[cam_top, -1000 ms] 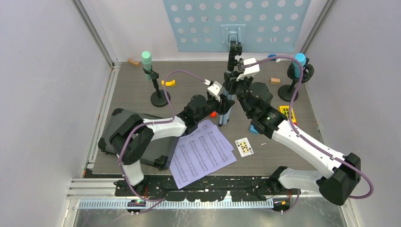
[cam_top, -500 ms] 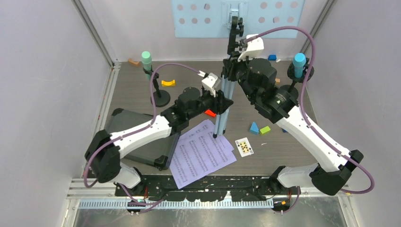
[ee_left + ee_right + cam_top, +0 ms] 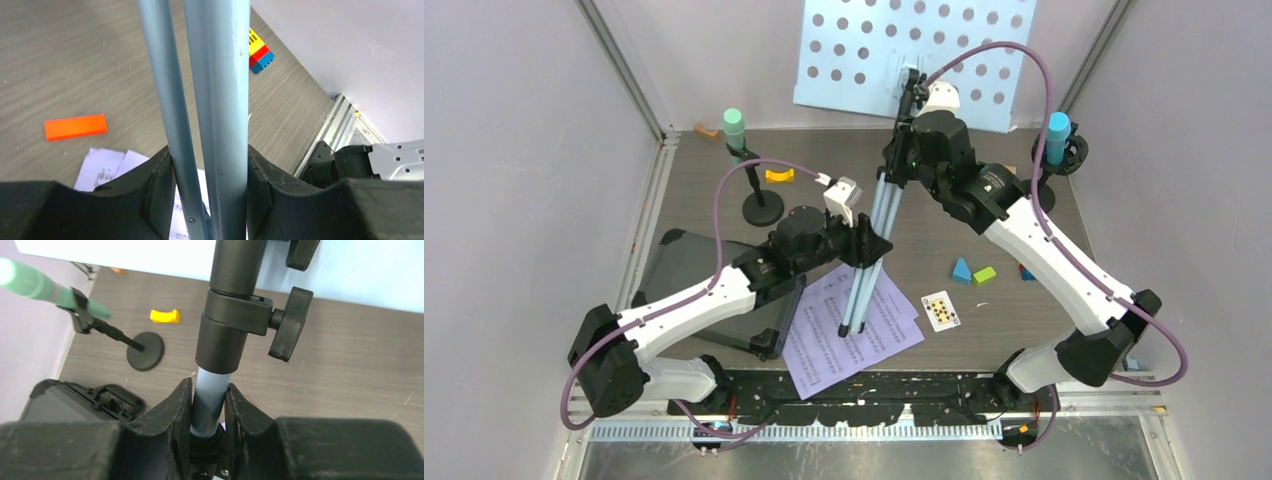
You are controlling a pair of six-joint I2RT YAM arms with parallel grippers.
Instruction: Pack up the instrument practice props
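I need to release the music rack's folded legs from my left gripper on the lilac sheet-music pages point(image 3: 844, 287) beside the black case.
The pale blue perforated music rack point(image 3: 914, 55) is lifted and tilted, its folded tripod legs point(image 3: 864, 270) hanging over the lilac sheet-music pages point(image 3: 849, 325). My left gripper point(image 3: 864, 240) is shut on the folded legs point(image 3: 210, 125). My right gripper point(image 3: 902, 160) is shut on the rack's pole point(image 3: 210, 395) just below the black clamp knob point(image 3: 285, 335). The green microphone point(image 3: 734, 125) stands on its black pole point(image 3: 762, 205) at back left; it also shows in the right wrist view point(image 3: 45, 287). The blue microphone point(image 3: 1057, 135) stands at back right.
A black case point(image 3: 699, 290) lies closed at front left. A playing card point(image 3: 940, 311) lies right of the pages. Small toy blocks point(image 3: 972, 272) are scattered right; an orange block point(image 3: 75, 126) and a yellow one point(image 3: 779, 176) lie on the table. Walls close both sides.
Both arms have lifted the rack and swung it toward the front. Its legs now hang over the sheet music and the panel has tilted and come lower in view.
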